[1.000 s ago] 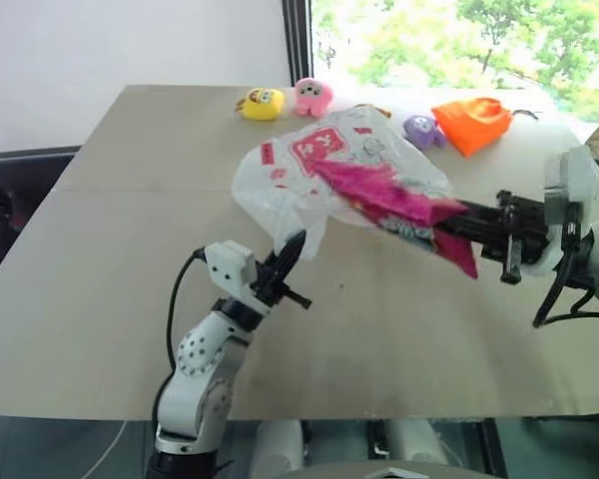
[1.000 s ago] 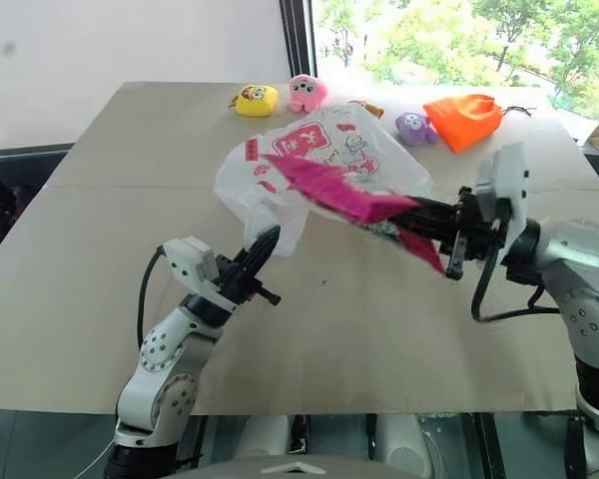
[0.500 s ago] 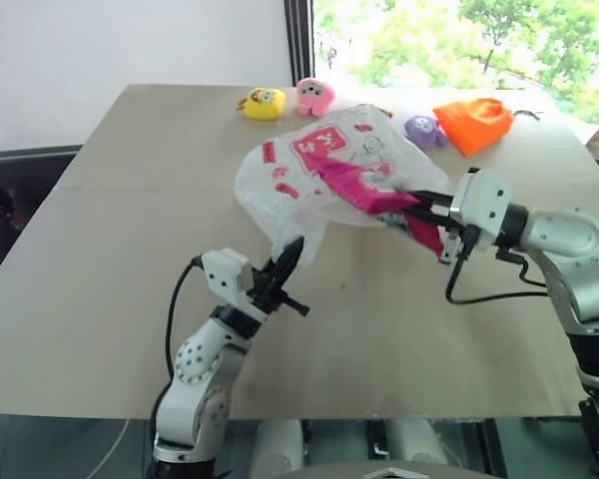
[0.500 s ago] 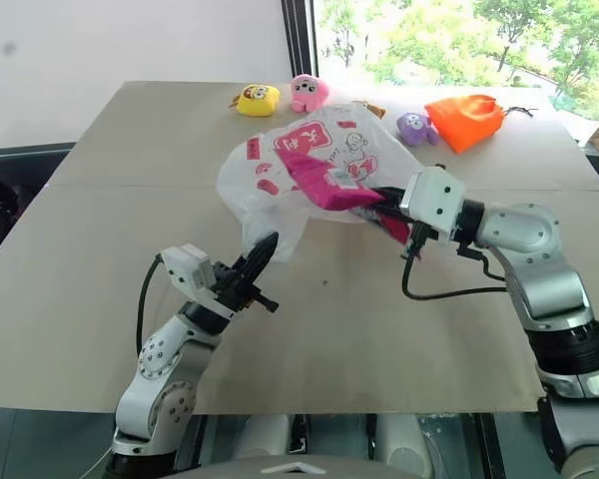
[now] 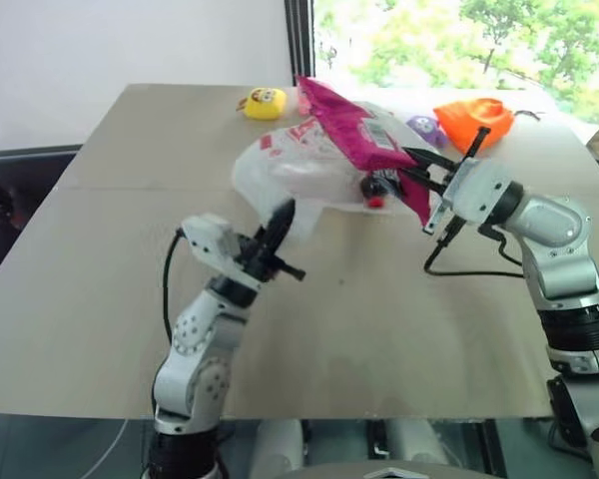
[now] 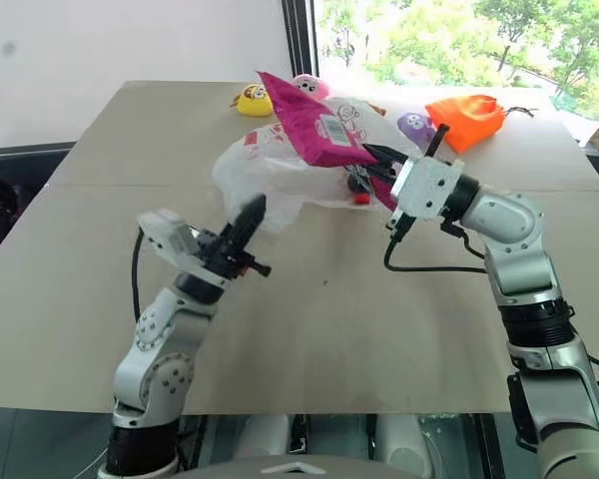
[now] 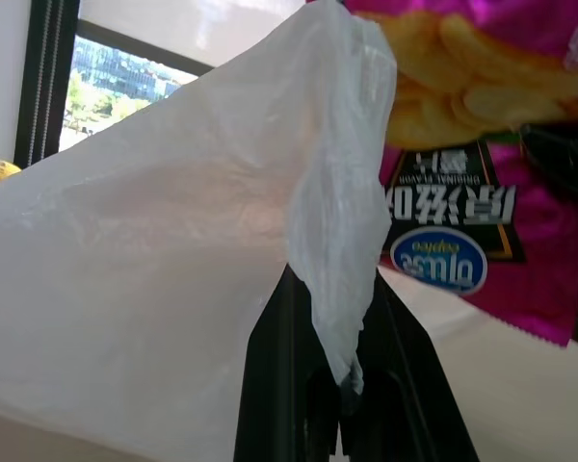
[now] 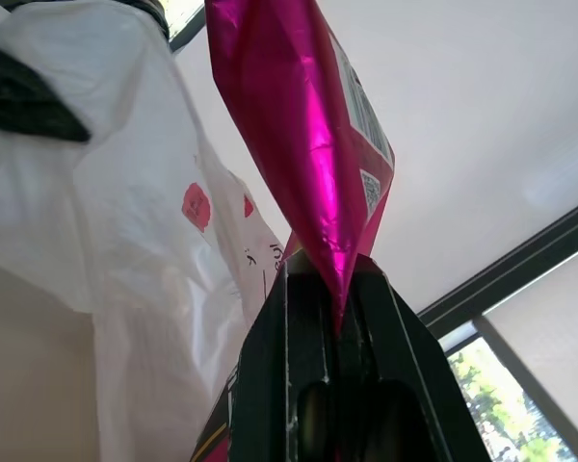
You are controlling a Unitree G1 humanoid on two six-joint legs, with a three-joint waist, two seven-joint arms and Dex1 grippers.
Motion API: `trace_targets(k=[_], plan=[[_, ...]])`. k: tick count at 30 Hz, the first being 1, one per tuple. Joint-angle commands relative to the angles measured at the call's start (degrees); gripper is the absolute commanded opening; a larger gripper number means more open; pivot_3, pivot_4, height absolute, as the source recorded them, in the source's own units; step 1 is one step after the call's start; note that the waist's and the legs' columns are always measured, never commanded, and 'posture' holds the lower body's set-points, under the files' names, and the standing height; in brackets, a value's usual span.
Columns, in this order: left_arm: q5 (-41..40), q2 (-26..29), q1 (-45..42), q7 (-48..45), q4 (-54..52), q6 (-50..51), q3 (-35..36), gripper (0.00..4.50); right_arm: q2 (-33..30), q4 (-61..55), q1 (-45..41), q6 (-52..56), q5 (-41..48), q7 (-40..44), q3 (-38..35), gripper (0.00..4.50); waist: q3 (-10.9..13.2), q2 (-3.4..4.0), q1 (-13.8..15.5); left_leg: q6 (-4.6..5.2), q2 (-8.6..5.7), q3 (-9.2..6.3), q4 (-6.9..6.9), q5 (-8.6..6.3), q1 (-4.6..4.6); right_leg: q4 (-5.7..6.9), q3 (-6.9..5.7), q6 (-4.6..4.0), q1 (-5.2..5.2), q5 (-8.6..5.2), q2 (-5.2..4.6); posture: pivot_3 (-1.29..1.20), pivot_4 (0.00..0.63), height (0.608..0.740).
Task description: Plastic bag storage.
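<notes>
The robot's right gripper will release the magenta snack packet inside the plastic bag (image 5: pixel 319 181), next to the red-capped bottle.
The plastic bag (image 5: pixel 290 172), thin whitish film with red marks, hangs over the middle of the table. My left gripper (image 5: pixel 283 215) is shut on a bunched strip of its edge, seen close up in the left wrist view as film (image 7: pixel 337 221) pinched between the fingers. My right gripper (image 5: pixel 411 172) is shut on the lower end of a shiny magenta snack packet (image 5: pixel 347 125). The packet slants upward over the bag's right side. In the right wrist view the packet (image 8: pixel 308 144) rises from the closed jaws with the bag (image 8: pixel 125 241) beside it.
Along the far edge of the tan table (image 5: pixel 100 299) lie a yellow plush (image 5: pixel 263 102), a purple plush (image 5: pixel 422 127) and an orange cloth pouch (image 5: pixel 472 122). A pink plush (image 6: pixel 306 84) peeks out behind the packet. A black cable (image 5: pixel 469 269) trails from my right wrist.
My right gripper rolled and swung the packet from lying across the bag to slanting up above it, moving in toward the bag. My left gripper rose a little with the bag's edge.
</notes>
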Motion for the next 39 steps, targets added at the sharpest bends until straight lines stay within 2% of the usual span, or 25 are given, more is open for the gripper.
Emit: trace_targets(k=[1, 9, 15, 22, 26, 29, 32, 33, 34, 36, 37, 39], plan=[[-5.3, 0.0, -2.8, 2.2, -2.7, 2.9, 2.9, 0.0, 0.3, 2.2, -0.9, -9.4, -3.9, -2.0, 0.6, 0.02, 0.0, 0.0, -0.1, 0.0, 0.0, 0.0, 0.0, 0.0, 0.0, 0.0, 0.0, 0.0, 0.0, 0.0, 0.0, 0.0, 0.15, 0.74], [-8.5, 2.2, -6.6, 2.0, -1.1, 5.9, 4.7, 0.0, -1.2, 19.6, -2.9, -33.2, -19.9, -9.9, 5.0, 0.02, 0.0, 0.0, -0.2, -0.04, 0.0, 0.09, 0.01, 0.02, 0.05, 0.01, 0.06, 0.0, 0.0, 0.0, 0.0, 0.0, 0.15, 0.74], [-8.1, 2.6, -5.9, 1.2, -1.1, 5.9, 4.1, 0.0, -2.3, 29.5, -6.4, -41.9, -30.5, -18.1, 6.6, 0.02, 0.0, -0.01, -0.3, -0.09, 0.01, 0.14, 0.01, 0.05, 0.1, 0.04, 0.11, 0.0, 0.0, 0.0, 0.01, 0.0, 0.15, 0.74], [-6.7, 3.4, -4.2, -0.1, -1.8, 5.6, 3.1, 0.0, -1.6, 34.1, -10.1, -35.6, -39.6, -29.4, 6.1, 0.02, 0.0, 0.0, -0.3, -0.11, 0.02, 0.23, 0.02, 0.06, 0.14, 0.05, 0.18, 0.0, 0.01, 0.0, -0.01, 0.0, 0.15, 0.74], [-6.2, 3.5, -4.1, -0.3, -1.6, 5.4, 2.6, 0.0, 2.0, 36.4, -15.1, -28.3, -43.5, -33.3, 8.2, 0.02, 0.0, 0.03, -0.7, -0.15, 0.07, 0.36, 0.01, 0.08, 0.27, 0.13, 0.3, 0.0, 0.01, 0.0, 0.03, 0.0, 0.15, 0.74], [-5.3, 3.4, -4.2, -1.0, -0.7, 5.1, 2.1, 0.0, 7.7, 44.2, -21.6, -21.5, -44.8, -32.2, 12.1, 0.02, 0.0, 0.03, -0.9, -0.17, 0.1, 0.44, -0.03, 0.1, 0.38, 0.18, 0.36, 0.0, 0.03, 0.0, 0.07, 0.0, 0.15, 0.74], [-5.2, 2.8, -4.2, -1.5, 0.3, 4.7, 1.7, 0.0, 13.6, 54.0, -29.8, -14.5, -46.9, -35.7, 15.2, 0.02, 0.1, 0.05, -1.2, -0.17, 0.1, 0.54, -0.06, 0.1, 0.43, 0.19, 0.43, -0.01, 0.04, 0.01, 0.06, 0.0, 0.15, 0.74], [-5.0, 2.7, -4.3, -1.6, 0.7, 4.6, 1.5, 0.0, 15.1, 57.6, -32.5, -12.1, -47.4, -37.9, 15.8, 0.6, 0.1, 0.05, -1.2, -0.17, 0.09, 0.56, -0.06, 0.1, 0.42, 0.19, 0.44, -0.01, 0.04, 0.01, 0.05, 0.0, 0.15, 0.74], [-4.8, 2.5, -4.5, -1.7, 1.0, 4.6, 1.3, 0.0, 15.9, 60.2, -34.1, -10.9, -47.5, -39.4, 16.4, 0.9, 0.1, 0.05, -1.2, -0.17, 0.09, 0.55, -0.07, 0.1, 0.38, 0.18, 0.42, -0.01, 0.02, 0.01, 0.05, 0.0, 0.15, 0.74], [-4.5, 2.3, -4.7, -1.6, 1.2, 4.5, 1.0, 0.0, 17.0, 63.8, -35.0, -10.2, -46.0, -37.7, 17.1, 1.86, 0.1, 0.05, -1.0, -0.17, 0.09, 0.52, -0.06, 0.09, 0.28, 0.14, 0.34, -0.01, -0.02, 0.01, 0.01, 0.0, 0.15, 0.74], [-4.5, 2.2, -4.8, -1.5, 1.3, 4.5, 1.1, 0.0, 17.9, 64.7, -33.8, -9.6, -42.6, -32.4, 16.0, 2.21, 0.1, 0.03, -0.7, -0.17, 0.09, 0.5, -0.06, 0.09, 0.25, 0.09, 0.31, -0.01, -0.02, 0.01, 0.0, 0.0, 0.15, 0.74], [-4.3, 2.3, -4.7, -1.2, 1.2, 4.4, 1.5, 0.0, 18.9, 62.2, -29.3, -8.4, -33.4, -21.5, 12.5, 3.26, 0.0, -0.04, -0.4, -0.17, 0.08, 0.5, -0.11, 0.08, 0.25, 0.02, 0.31, -0.01, 0.01, 0.01, -0.01, 0.0, 0.15, 0.74]])
